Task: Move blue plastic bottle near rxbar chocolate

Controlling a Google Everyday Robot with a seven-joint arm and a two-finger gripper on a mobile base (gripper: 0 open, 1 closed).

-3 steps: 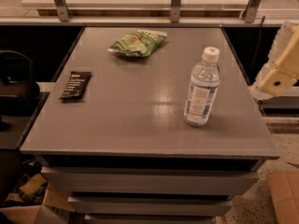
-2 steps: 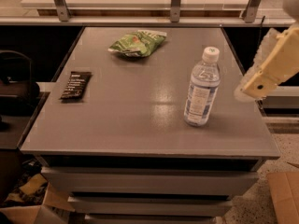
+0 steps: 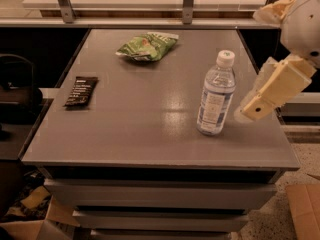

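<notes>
The clear plastic bottle's label (image 3: 214,108) will be gripped by my gripper as it closes around the bottle's lower half, well below the white cap.
The clear plastic bottle (image 3: 215,94) stands upright on the right part of the grey table (image 3: 150,129), with a white cap and a blue-and-white label. The rxbar chocolate (image 3: 81,91), a flat black bar with white lettering, lies near the table's left edge. My gripper (image 3: 248,111) comes in from the right and hangs just to the right of the bottle at about label height, a small gap away from it. It holds nothing that I can see.
A green snack bag (image 3: 146,46) lies at the back middle of the table. A white counter with metal posts (image 3: 188,1) runs behind. Drawers sit below the tabletop. Cardboard pieces (image 3: 303,209) lie on the floor at lower right and lower left.
My gripper has moved left and slightly down from the table's right edge, closing in on the bottle's right side. The bottle, bar and bag have not moved.
</notes>
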